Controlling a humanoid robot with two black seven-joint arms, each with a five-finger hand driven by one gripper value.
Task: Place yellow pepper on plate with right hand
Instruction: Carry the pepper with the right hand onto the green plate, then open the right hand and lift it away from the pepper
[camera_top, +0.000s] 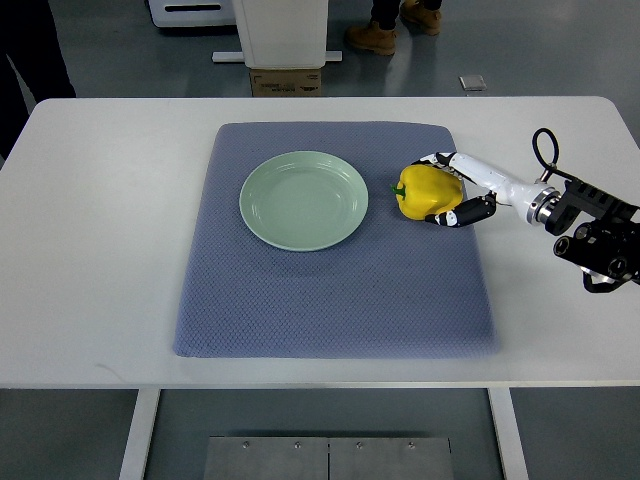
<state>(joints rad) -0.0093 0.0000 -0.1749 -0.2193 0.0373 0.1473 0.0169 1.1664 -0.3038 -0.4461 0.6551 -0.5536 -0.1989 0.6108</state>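
My right gripper needs to drop the yellow pepper near the middle of the pale green plate (308, 211).
A yellow pepper (425, 190) with a green stem lies on the blue-grey mat (330, 270), just right of the pale green plate (304, 200). The plate has nothing on it. My right hand (437, 188) reaches in from the right edge and its white and black fingers (455, 213) curl around the pepper from the right side, one set behind it and one in front. The pepper still seems to rest on the mat. No left arm shows anywhere.
The mat covers the middle of a white table (90, 250). Beyond the far edge stand a white pedestal base with a cardboard box (285, 80) and a person's boots (375, 35) on the grey floor.
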